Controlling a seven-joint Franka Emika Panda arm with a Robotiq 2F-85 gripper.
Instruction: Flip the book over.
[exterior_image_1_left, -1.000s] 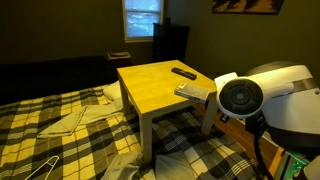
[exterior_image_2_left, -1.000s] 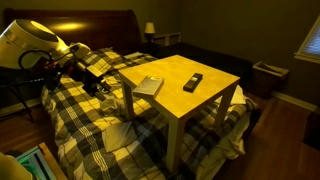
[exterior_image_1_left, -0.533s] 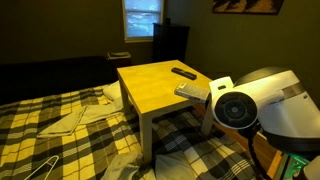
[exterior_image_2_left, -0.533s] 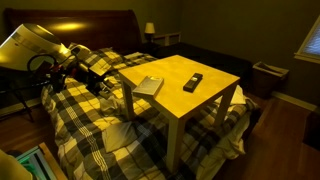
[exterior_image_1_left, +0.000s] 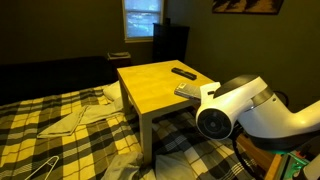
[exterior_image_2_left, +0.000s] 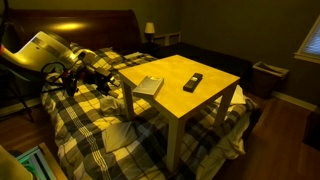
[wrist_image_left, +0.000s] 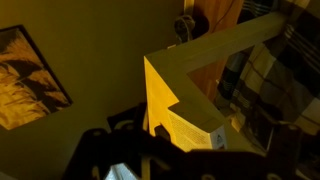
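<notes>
Next, my gripper goes to the book's end (exterior_image_1_left: 188, 92) (wrist_image_left: 213, 138) nearest the yellow table's edge and closes there.
The book (exterior_image_2_left: 150, 86) lies flat near the corner of the yellow table (exterior_image_2_left: 200, 100), pale face up. In an exterior view most of it (exterior_image_1_left: 188, 91) shows behind my arm. In the wrist view it (wrist_image_left: 190, 122) sits at the table corner, close in front of the camera. My gripper (exterior_image_2_left: 104, 84) hangs over the bed, just short of the table edge nearest the book, and touches nothing. Its dark fingers frame the bottom of the wrist view (wrist_image_left: 190, 155), spread apart and empty.
A slim black remote (exterior_image_2_left: 193, 82) lies on the table beyond the book and also shows in an exterior view (exterior_image_1_left: 183, 73). A plaid bed (exterior_image_2_left: 90, 130) surrounds the table. Clothes and a hanger (exterior_image_1_left: 38, 168) lie on it. A lamp (exterior_image_2_left: 150, 29) stands at the back.
My arm has swung down and toward the table's book corner. Its large joint now covers more of the book in an exterior view. Book and remote have not moved.
</notes>
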